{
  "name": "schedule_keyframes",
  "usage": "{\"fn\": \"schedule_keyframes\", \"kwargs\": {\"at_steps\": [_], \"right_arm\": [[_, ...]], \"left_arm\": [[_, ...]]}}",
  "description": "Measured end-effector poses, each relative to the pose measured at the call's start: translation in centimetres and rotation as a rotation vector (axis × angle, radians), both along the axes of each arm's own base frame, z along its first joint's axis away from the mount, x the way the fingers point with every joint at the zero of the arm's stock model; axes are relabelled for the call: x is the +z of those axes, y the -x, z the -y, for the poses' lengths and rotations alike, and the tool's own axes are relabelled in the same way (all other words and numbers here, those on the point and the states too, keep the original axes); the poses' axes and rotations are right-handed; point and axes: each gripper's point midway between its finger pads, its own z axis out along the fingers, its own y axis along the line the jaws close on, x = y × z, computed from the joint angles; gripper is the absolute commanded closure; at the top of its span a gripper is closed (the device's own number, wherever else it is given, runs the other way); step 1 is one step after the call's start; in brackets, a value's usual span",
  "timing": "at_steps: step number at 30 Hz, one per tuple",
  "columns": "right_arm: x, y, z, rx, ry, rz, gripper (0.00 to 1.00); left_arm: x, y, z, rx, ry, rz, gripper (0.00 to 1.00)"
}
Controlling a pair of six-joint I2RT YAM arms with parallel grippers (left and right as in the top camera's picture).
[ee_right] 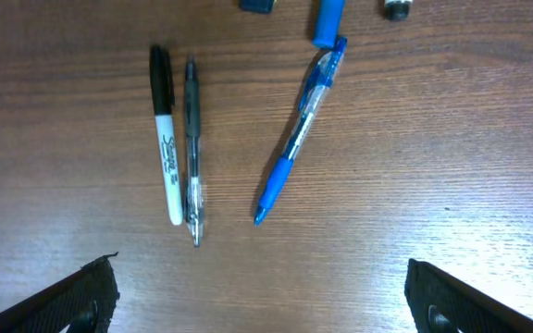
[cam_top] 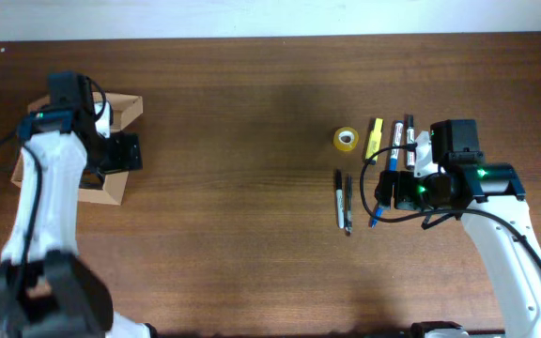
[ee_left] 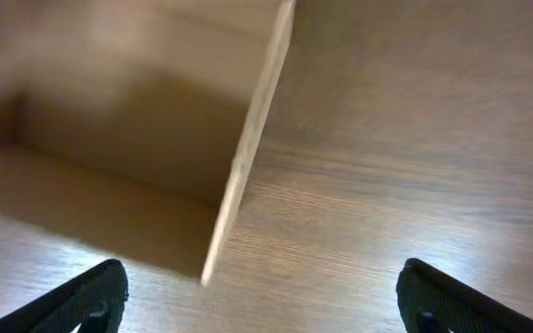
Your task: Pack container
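Observation:
The box goes toward the pens, so next my left gripper closes on the top edge of the box's side (cam_top: pixel 128 167) (ee_left: pixel 224 220) facing the yellow tape roll.
The container, a tan cardboard box (cam_top: pixel 111 191), sits at the table's far left with its top open. My left gripper (cam_top: pixel 125 152) hovers at the box's right side, open and empty. In the left wrist view the box's wall edge (ee_left: pixel 248 148) runs between the open fingers (ee_left: pixel 262 305), with the box interior to the left. My right gripper (cam_top: pixel 393 191) is open and empty above a blue pen (cam_top: pixel 377 214). The right wrist view shows the blue pen (ee_right: pixel 299 129), a black-capped white marker (ee_right: pixel 165 139) and a grey pen (ee_right: pixel 192 157) ahead of the fingers (ee_right: pixel 262 301).
A yellow tape roll (cam_top: pixel 346 139), a yellow highlighter (cam_top: pixel 374 138) and two more markers (cam_top: pixel 402 136) lie behind the pens at the right. The black marker (cam_top: pixel 338 197) and grey pen (cam_top: pixel 348 207) lie side by side.

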Motion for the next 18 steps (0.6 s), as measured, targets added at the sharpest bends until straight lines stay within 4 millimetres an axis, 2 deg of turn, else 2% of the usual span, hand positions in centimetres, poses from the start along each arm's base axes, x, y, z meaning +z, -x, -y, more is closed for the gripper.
{"fn": "schedule_keyframes", "kwargs": {"at_steps": [5, 7, 9, 10, 11, 12, 13, 18], "right_arm": [[-0.1, 0.2, 1.0, -0.057, -0.006, -0.016, 0.01], [-0.2, 0.5, 1.4, -0.073, -0.007, -0.029, 0.01], [-0.3, 0.8, 1.8, -0.088, -0.008, -0.041, 0.01], [-0.3, 0.9, 1.9, -0.094, -0.008, -0.044, 0.01], [-0.3, 0.9, 2.0, -0.099, -0.009, -0.047, 0.01], [-0.3, 1.0, 2.1, -0.103, -0.009, -0.049, 0.01], [-0.3, 1.0, 2.2, -0.108, -0.009, -0.052, 0.01], [-0.3, 1.1, 2.4, -0.119, -0.011, -0.053, 0.01]], "left_arm": [[-4.5, -0.3, -0.7, -0.04, 0.025, -0.127, 0.07], [-5.3, -0.7, -0.8, -0.062, 0.025, -0.131, 0.1], [-5.9, -1.4, -0.9, -0.086, 0.021, -0.123, 0.27], [-5.9, -1.6, -0.9, -0.094, 0.021, -0.12, 0.55], [-6.1, -1.8, -0.9, -0.104, 0.021, -0.116, 0.8], [-6.2, -1.9, -0.8, -0.107, 0.025, -0.118, 0.94], [-6.4, -2.0, -0.7, -0.115, 0.031, -0.12, 0.98], [-7.2, -2.0, -0.3, -0.129, 0.059, -0.136, 0.98]]}}
